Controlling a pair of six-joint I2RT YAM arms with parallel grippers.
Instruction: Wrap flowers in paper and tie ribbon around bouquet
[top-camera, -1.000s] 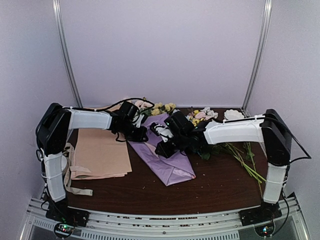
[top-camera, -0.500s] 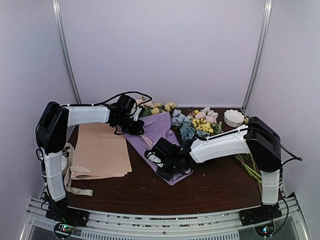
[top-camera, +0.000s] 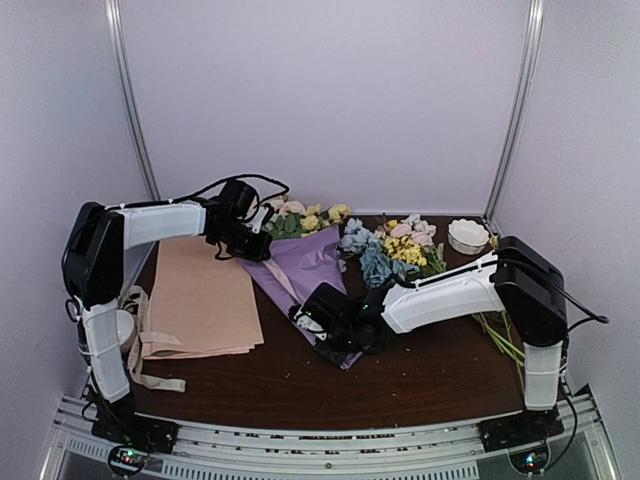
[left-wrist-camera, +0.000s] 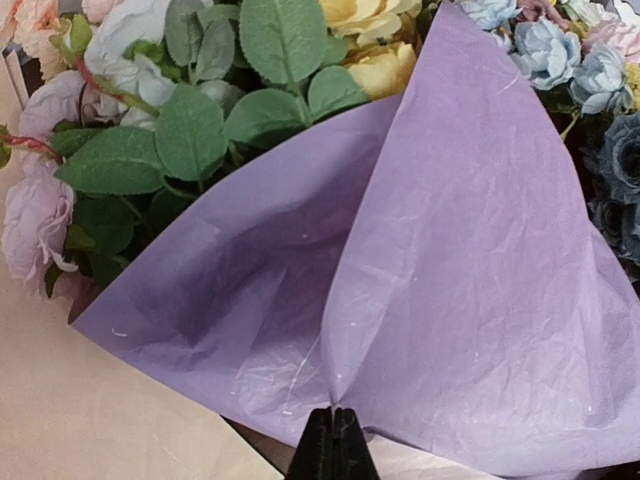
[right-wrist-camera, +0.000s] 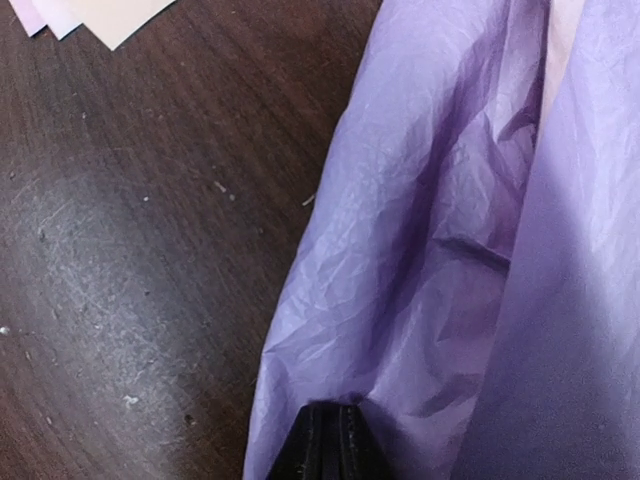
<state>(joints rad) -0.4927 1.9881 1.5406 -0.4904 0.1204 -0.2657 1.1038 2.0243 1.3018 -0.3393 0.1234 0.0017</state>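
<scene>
My left gripper will open and take a deeper fold of paper (left-wrist-camera: 372, 402), because its fingers hold just the edge of the lilac paper's top flap.
The lilac paper (top-camera: 305, 262) lies folded into a cone around the flowers (top-camera: 300, 218), whose pink and yellow blooms and green leaves (left-wrist-camera: 180, 120) stick out at its far, wide end. My left gripper (top-camera: 250, 246) is shut on the paper's upper left edge (left-wrist-camera: 333, 415), and the sheet (left-wrist-camera: 450, 250) fans out from the pinch. Down at the cone's narrow near end, my right gripper (top-camera: 318, 325) is shut on the crumpled paper (right-wrist-camera: 335, 408). The cream ribbon (top-camera: 140, 345) hangs in loops at the table's left edge, away from both grippers.
A stack of tan-peach sheets (top-camera: 200, 300) lies left of the cone. A bunch with blue hydrangeas (top-camera: 375, 255) sits just right of it, with a white bowl (top-camera: 467, 235) at the back right. Loose green stems (top-camera: 497, 325) lie along the right side. Dark tabletop (right-wrist-camera: 130, 200) shows under the right gripper.
My right arm swung from the middle of the paper down to its narrow near end and shut on it. The left gripper drew back and left with the paper's edge.
</scene>
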